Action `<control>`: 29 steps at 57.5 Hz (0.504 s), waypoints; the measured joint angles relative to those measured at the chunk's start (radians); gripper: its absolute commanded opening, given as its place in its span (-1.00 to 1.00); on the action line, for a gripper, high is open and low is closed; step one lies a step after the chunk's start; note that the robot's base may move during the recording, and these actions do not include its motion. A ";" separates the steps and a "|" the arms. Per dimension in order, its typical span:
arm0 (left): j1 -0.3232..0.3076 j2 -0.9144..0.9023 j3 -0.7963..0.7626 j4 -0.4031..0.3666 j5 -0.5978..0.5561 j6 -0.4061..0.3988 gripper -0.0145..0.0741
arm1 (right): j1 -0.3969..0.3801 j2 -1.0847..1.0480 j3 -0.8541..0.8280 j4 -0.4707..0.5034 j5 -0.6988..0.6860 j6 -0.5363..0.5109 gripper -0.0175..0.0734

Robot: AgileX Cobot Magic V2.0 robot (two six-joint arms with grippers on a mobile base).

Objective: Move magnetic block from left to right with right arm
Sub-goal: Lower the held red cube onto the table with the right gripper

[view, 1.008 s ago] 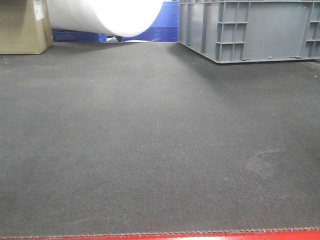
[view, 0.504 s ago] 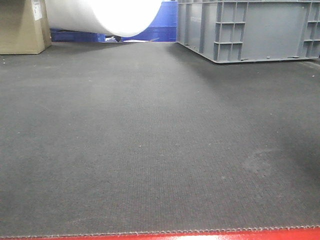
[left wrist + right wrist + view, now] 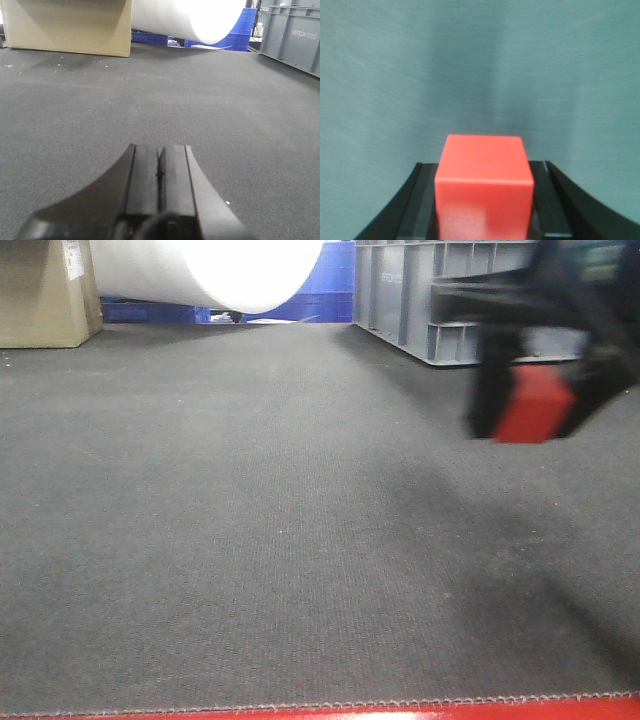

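Next, my right gripper releases the magnetic block on the dark mat's middle (image 3: 319, 537), slightly toward the red edge.
The magnetic block (image 3: 535, 405), a small red cube, hangs above the dark mat at the right of the front view. My right gripper (image 3: 535, 430), black and blurred, is shut on it with one thick finger on each side. In the right wrist view the block (image 3: 484, 185) fills the gap between the two dark fingers of the right gripper (image 3: 484, 165), its lighter top face up. My left gripper (image 3: 160, 147) is held high over the mat, its pads pressed together with nothing between them.
A grey plastic crate (image 3: 420, 290) stands at the back right, behind the right gripper. A cardboard box (image 3: 40, 290) stands at the back left, a large white roll (image 3: 230, 270) and blue crates (image 3: 325, 290) at the back centre. A red edge (image 3: 400, 710) borders the mat's front.
The right gripper, shut on the red block, has come into the front view at the upper right; neither showed in the earlier frames. A shadow now lies on the mat below it.
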 measured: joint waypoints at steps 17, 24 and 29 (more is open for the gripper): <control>0.000 0.000 0.000 0.000 0.000 0.000 -0.96 | 0.154 0.297 -0.283 0.000 0.231 0.128 -0.03; 0.000 0.000 0.000 0.000 0.000 0.000 -0.96 | 0.198 0.369 -0.365 0.012 0.259 0.156 -0.03; 0.000 0.000 0.000 0.000 0.000 0.000 -0.96 | 0.220 0.403 -0.404 0.032 0.271 0.182 -0.03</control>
